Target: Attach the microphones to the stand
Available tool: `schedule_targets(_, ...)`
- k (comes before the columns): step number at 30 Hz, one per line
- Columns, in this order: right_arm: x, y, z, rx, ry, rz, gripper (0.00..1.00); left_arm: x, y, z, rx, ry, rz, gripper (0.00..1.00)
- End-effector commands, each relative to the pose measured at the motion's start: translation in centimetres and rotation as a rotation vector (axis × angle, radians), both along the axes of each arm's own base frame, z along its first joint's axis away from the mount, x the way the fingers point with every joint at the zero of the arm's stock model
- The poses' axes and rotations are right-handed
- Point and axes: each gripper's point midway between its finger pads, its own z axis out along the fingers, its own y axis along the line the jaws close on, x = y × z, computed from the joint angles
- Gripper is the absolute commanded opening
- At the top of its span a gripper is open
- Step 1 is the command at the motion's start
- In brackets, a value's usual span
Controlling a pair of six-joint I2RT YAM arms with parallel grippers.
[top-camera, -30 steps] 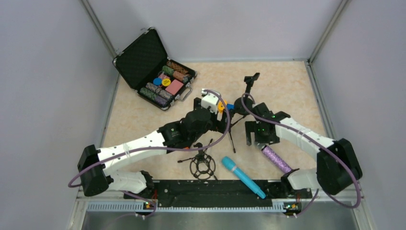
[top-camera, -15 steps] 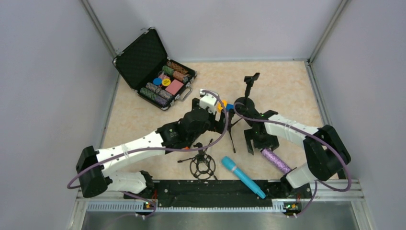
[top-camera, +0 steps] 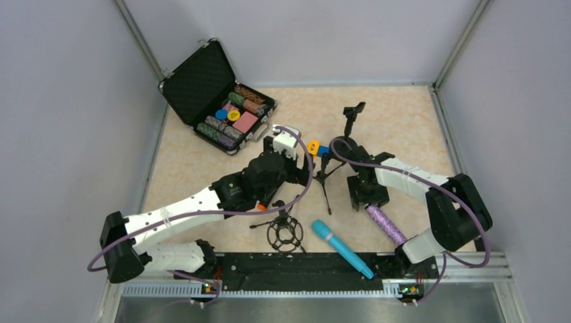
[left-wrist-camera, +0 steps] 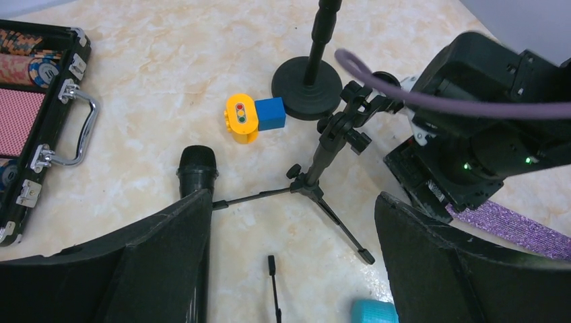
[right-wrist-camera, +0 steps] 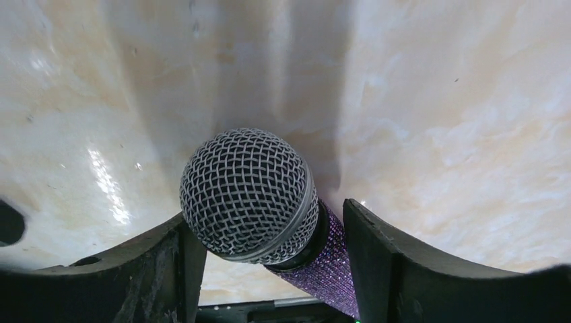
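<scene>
The purple microphone lies at a slant on the table between my right gripper's part-open fingers, so next I need to nudge it straight, line up and grip the microphone's handle point(top-camera: 375, 214) under the grille before lifting.
The glittery purple microphone point(top-camera: 389, 225) lies on the table at the right, its silver grille point(right-wrist-camera: 248, 192) between the fingers of my right gripper point(top-camera: 367, 199), which are still part open and do not grip it yet. My left gripper point(left-wrist-camera: 289, 208) hangs open over the small tripod stand point(left-wrist-camera: 323, 151) in mid-table point(top-camera: 325, 176). The black microphone point(left-wrist-camera: 197, 168) lies beside and partly under its left finger; the orange end point(top-camera: 260, 206) peeks out below the arm. Near the front edge lies the light-blue microphone point(top-camera: 341, 248).
A round-based stand point(top-camera: 348, 128) rises behind the tripod, and a shock-mount stand point(top-camera: 284, 231) sits near the front. Yellow and blue toy blocks point(left-wrist-camera: 252, 116) lie by the round base. An open case of poker chips point(top-camera: 222, 101) stands at the back left.
My right gripper has moved toward the front onto the purple microphone's head and partly closed its fingers around it. The left arm has drawn back slightly to the left, still open.
</scene>
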Motion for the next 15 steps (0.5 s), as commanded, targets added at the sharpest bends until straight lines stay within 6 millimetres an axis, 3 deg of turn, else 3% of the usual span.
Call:
schedule_targets(1,3.1,1.4,1.0,0.197,-0.105,-0.106,0.62,0.3,0.6,1.4,-0.038,-0.042,0.016,0.95)
schedule_targets(4,4.7,1.0,1.4,0.263,-0.140,-0.153,0.55,0.3,0.7,1.4,-0.037,-0.042,0.017,0.94)
schedule_targets(10,7.8,0.5,1.8,0.406,-0.199,-0.258,0.54,0.2,0.6,1.3,-0.042,-0.036,0.014,0.94)
schedule_targets(15,11.1,-2.3,2.3,0.436,-0.289,-0.385,0.54,0.0,0.7,1.3,-0.046,-0.032,0.011,0.94)
